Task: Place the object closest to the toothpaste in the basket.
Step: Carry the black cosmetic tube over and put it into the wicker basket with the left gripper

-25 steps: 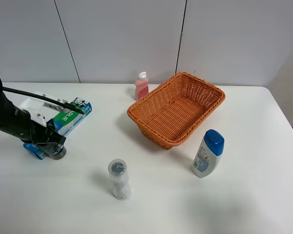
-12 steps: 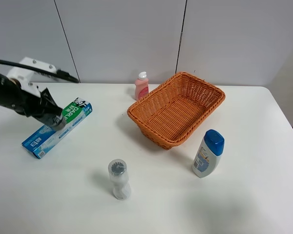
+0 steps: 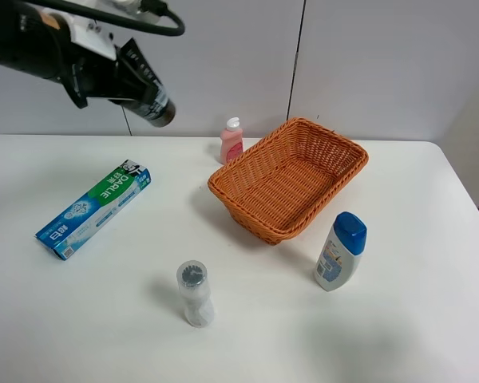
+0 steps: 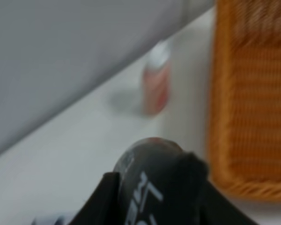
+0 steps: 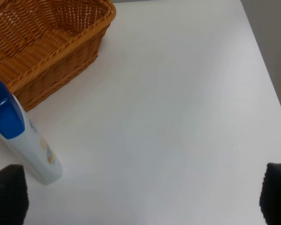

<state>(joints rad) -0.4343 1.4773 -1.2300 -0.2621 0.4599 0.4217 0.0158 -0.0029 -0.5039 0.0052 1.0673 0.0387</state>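
Next, my left gripper releases the dark cylindrical container, now high above the table's back, in the basket point(image 3: 308, 196), along its side closest to the white bottle.
My left gripper point(image 3: 132, 80) is shut on a dark cylindrical container point(image 3: 156, 108) and holds it high above the table's back left, well clear of the surface. In the left wrist view the container point(image 4: 150, 180) shows white lettering between the blurred dark fingers. The green and blue toothpaste box point(image 3: 93, 209) lies flat on the left of the table. The wicker basket point(image 3: 251, 219) stands at centre right and also shows in the left wrist view point(image 4: 253, 93). My right gripper point(image 5: 140, 197) is open and empty over the table's right side; the exterior high view does not show it.
A pink bottle point(image 3: 231, 141) stands by the basket's back left corner. A clear bottle point(image 3: 195, 294) stands at the front centre. A white bottle with a blue cap point(image 3: 341, 250) stands in front of the basket, near my right gripper point(image 5: 23, 136).
My left gripper has lifted the dark container from beside the near end of the toothpaste box and carried it up and to the right. The toothpaste box now lies fully uncovered.
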